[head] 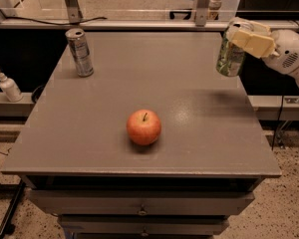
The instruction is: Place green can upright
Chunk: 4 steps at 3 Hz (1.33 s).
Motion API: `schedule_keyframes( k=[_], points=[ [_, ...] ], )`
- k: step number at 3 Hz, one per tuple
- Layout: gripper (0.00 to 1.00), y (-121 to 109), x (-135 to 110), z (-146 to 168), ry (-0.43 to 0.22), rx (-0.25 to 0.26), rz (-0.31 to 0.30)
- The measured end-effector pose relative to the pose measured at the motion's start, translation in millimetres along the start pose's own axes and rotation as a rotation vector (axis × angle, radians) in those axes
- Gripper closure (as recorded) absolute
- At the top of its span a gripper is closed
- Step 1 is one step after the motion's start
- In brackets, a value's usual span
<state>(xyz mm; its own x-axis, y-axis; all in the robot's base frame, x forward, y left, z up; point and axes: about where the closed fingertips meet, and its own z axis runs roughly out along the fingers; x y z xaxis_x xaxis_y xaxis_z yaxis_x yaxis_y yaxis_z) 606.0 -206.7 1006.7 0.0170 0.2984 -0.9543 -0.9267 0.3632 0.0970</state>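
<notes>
I need to use my gripper to set the green can upright on the grey table (219,105) between the red apple and the white arm.
The green can (229,59), green-and-white patterned, hangs nearly upright in my gripper (244,38) above the table's right edge near the far right corner. The cream-coloured gripper is shut on the can's top end, with the white arm reaching in from the right. The can's lower end is clear of the grey table (189,88).
A red apple (144,127) sits near the table's middle front. A taller silver-grey can (79,52) stands upright at the far left. A white pump bottle (9,85) stands on a ledge left of the table. Drawers run below the front edge.
</notes>
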Motion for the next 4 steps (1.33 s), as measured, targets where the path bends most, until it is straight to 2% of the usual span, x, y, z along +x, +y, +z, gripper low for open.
schedule_keyframes(
  k=[2,4],
  points=[
    [1.00,17,42,-19,-0.016,-0.002,0.050],
    [1.00,22,73,-29,-0.051,-0.004,0.059]
  ],
)
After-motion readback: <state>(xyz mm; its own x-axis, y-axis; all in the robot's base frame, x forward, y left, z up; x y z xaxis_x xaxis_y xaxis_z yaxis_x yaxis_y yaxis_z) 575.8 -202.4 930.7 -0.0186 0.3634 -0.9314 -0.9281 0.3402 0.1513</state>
